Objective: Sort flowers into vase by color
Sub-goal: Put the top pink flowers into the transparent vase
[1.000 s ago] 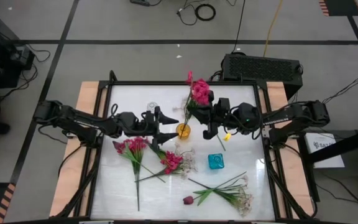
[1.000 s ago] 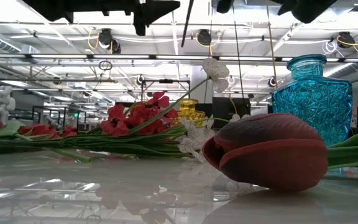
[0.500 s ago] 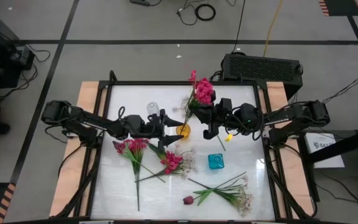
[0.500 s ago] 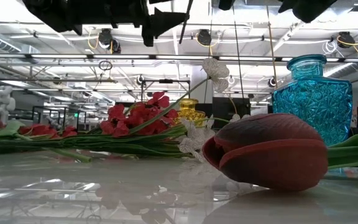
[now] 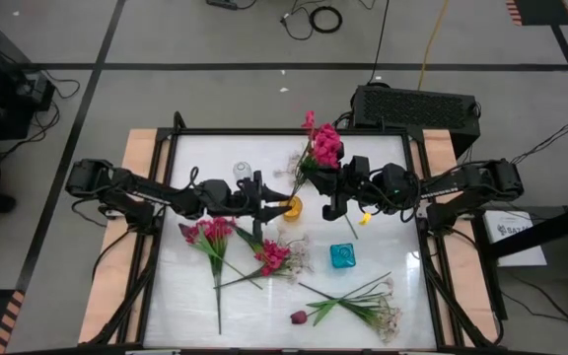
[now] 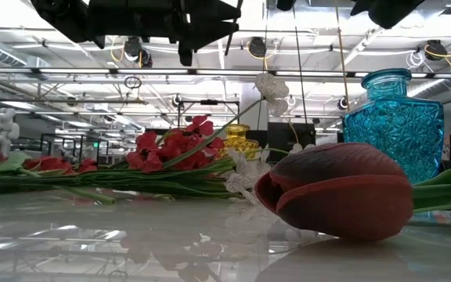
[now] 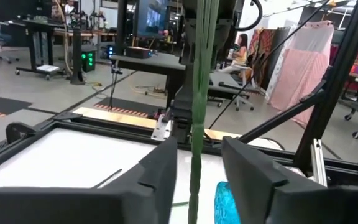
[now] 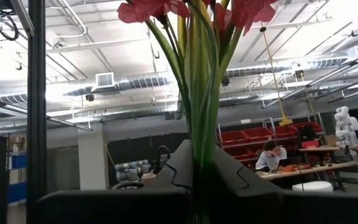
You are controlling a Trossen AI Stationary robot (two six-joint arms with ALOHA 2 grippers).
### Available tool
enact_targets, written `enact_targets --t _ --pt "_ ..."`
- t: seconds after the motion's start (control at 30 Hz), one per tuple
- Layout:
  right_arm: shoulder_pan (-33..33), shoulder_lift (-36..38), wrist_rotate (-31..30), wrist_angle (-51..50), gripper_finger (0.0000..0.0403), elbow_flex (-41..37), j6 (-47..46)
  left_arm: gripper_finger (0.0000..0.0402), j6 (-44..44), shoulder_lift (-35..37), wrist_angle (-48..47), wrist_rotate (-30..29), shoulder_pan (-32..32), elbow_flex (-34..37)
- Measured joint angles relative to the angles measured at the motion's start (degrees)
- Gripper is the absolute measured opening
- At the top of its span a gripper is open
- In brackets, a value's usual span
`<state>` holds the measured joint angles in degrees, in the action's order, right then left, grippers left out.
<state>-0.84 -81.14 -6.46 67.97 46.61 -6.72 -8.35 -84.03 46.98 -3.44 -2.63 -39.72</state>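
Observation:
My left gripper should hold the stem of the pink sprig, which my right gripper holds high among its leaves, while my right gripper takes the leaves' base (image 7: 197, 132).
My right gripper (image 5: 329, 193) is shut on a magenta-pink sprig with blossoms (image 5: 321, 145) and green stems (image 7: 198, 124). The stems slant down over the amber vase (image 5: 291, 208). My left gripper (image 5: 267, 202) is open just left of that vase. Its fingers (image 7: 160, 177) stand on either side of the stems, with a gap on each side. More pink sprigs (image 5: 212, 235), white sprigs (image 5: 375, 306) and a maroon tulip bud (image 6: 335, 192) lie flat on the table. My right gripper pinches the bundled green stems (image 8: 201, 146) of the pink sprig between its two fingers (image 8: 178, 168), well below the blossoms (image 8: 166, 9). It comes level from the table's right side, across the stems. The sprig stands nearly upright, lifted off the table.
A clear glass vase (image 5: 242, 172) stands behind my left gripper. A blue glass vase (image 5: 342, 256) stands nearer the front, right of centre. Loose sprigs cover the near half of the white table (image 5: 363, 163). Wooden strips run along both of its sides.
My left gripper has moved toward the table's right, closing in on the held stems until its fingers stand around them. The pink blossoms have shifted slightly rightward with my right gripper. The flowers lying on the table have stayed put.

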Motion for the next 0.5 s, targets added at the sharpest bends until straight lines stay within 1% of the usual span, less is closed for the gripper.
enact_targets --t 0.2,0.27,0.33,0.5 --pt "0.33 0.0 -0.07 0.02 0.0011 0.0 0.53 0.0037 0.2 0.0 0.02 0.2 0.32 0.0" --pt "0.39 0.0 -1.19 -0.1 0.0011 0.0 0.55 0.0014 0.26 0.0 0.0 0.21 0.55 0.0" --pt "0.51 0.0 -1.35 -0.16 0.0012 0.0 0.55 0.0011 0.19 0.0 -0.04 0.21 0.76 0.0" --pt "0.52 0.0 -1.33 -1.05 0.0025 0.0 0.15 0.002 0.23 0.0 -0.68 0.25 0.81 0.0"
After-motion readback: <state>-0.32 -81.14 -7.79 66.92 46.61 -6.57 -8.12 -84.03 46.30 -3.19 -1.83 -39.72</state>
